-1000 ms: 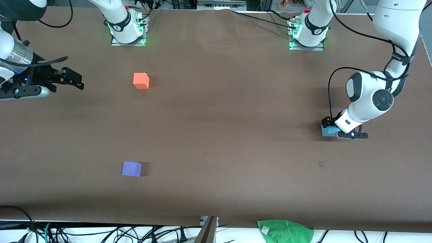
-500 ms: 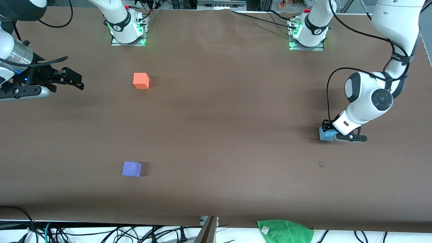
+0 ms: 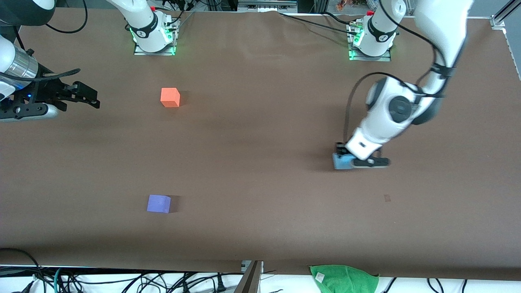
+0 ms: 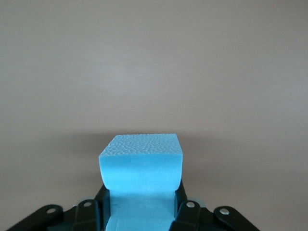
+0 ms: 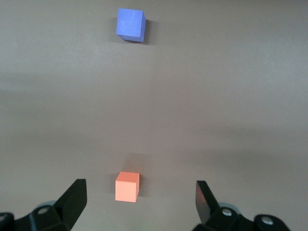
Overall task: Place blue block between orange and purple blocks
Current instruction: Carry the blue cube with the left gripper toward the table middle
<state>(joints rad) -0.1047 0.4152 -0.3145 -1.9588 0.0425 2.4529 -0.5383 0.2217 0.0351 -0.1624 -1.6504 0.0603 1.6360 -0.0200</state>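
The blue block will go from my left gripper onto the bare middle of the table (image 3: 267,164), short of the purple block.
My left gripper (image 3: 341,156) is shut on the blue block (image 3: 341,161), low over the table toward the left arm's end. The left wrist view shows the block (image 4: 141,166) squeezed between the fingers (image 4: 180,209). The orange block (image 3: 170,97) sits on the table near the right arm's base. The purple block (image 3: 158,203) sits nearer the front camera, in line with it. My right gripper (image 3: 91,99) is open and empty, waiting at the right arm's end of the table. Its wrist view shows the orange block (image 5: 127,186) and the purple block (image 5: 130,25).
A green cloth (image 3: 344,278) lies off the table's front edge. Cables run along the front edge and by the arm bases (image 3: 154,40). The brown table (image 3: 260,142) is bare between the blocks.
My left gripper has carried the blue block toward the table's middle, away from the left arm's end. The right arm and the orange and purple blocks have not moved.
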